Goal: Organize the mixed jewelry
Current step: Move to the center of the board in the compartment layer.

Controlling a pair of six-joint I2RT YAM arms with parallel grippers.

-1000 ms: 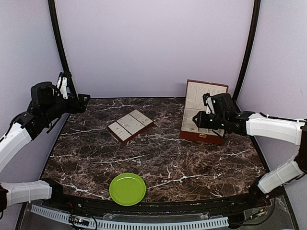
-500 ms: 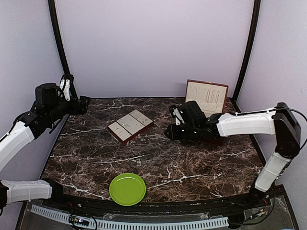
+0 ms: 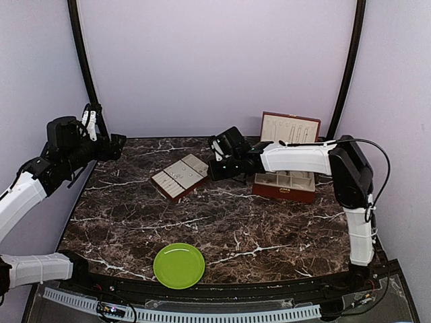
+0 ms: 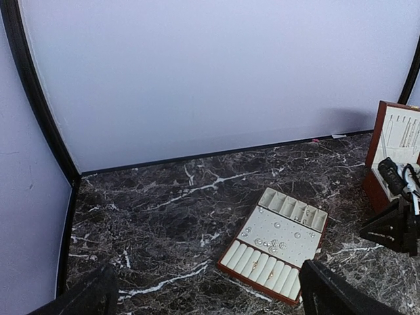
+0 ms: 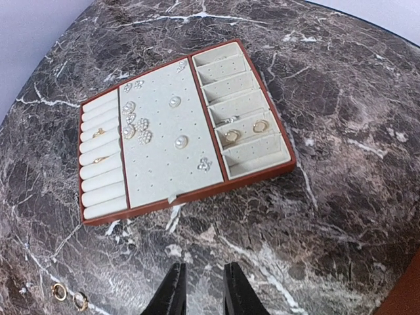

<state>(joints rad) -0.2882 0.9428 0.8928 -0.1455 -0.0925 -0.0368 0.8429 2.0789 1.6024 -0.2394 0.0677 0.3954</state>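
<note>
My right gripper will next close on the tray's outer edge (image 3: 207, 171) (image 5: 288, 151) next to the tray's empty near-end compartment, just past the compartment that has the gold rings.
The mixed jewelry (image 5: 136, 125) lies as small silvery studs on the middle panel of a cream-lined tray (image 5: 251, 177), with rings (image 5: 244, 131) in its side compartments and in its rolls. Two loose gold rings (image 5: 69, 295) lie on the marble near the tray. My right gripper (image 5: 200, 298) hovers just off the tray's near edge, its fingers a narrow gap apart and empty; in the top view it (image 3: 214, 165) is right of the tray (image 3: 183, 176). My left gripper (image 3: 114, 145) is raised at the far left, open and empty, and looks down at the tray (image 4: 275, 246).
An open reddish-brown box (image 3: 286, 158) with its lid up stands at the back right, chains hanging in its lid. A green plate (image 3: 179, 265) sits empty at the front centre. Black frame posts rise at both back corners.
My right arm has swung left from over the open box to the right side of the tray. The left arm has barely moved.
</note>
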